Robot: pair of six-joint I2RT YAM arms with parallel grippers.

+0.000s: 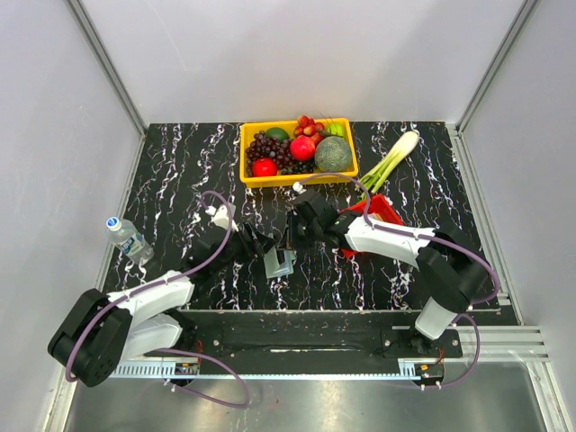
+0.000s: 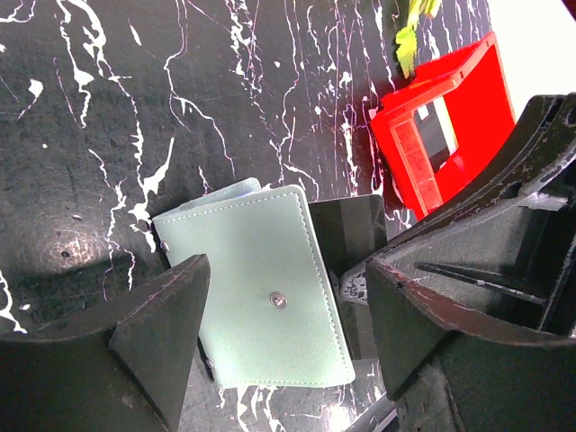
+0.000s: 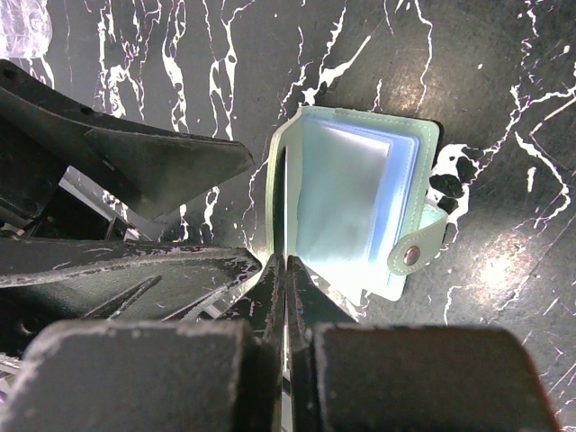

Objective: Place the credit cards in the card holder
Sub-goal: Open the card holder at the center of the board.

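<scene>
My left gripper should pinch its free edge (image 2: 326, 279) and pull it wide open first, as the card holder's cover slants up over its pockets beside the credit card.
The grey-green card holder (image 2: 261, 288) lies on the black marbled table, its cover and snap facing up in the left wrist view. My left gripper (image 2: 286, 274) is open, with one finger on each side of the holder and neither touching it. In the right wrist view the card holder (image 3: 360, 207) hangs open, showing clear pockets and a snap tab. My right gripper (image 3: 286, 261) is shut on a thin dark credit card (image 3: 285, 198), seen edge-on, whose far end sits in the holder's left side. The credit card (image 2: 351, 229) sticks out beside the holder's edge.
A red plastic basket (image 1: 382, 211) lies just right of the grippers. A yellow tray (image 1: 245, 153) of fruit stands at the back, with a bunch of celery (image 1: 391, 162) beside it. A water bottle (image 1: 129, 238) stands at the left edge.
</scene>
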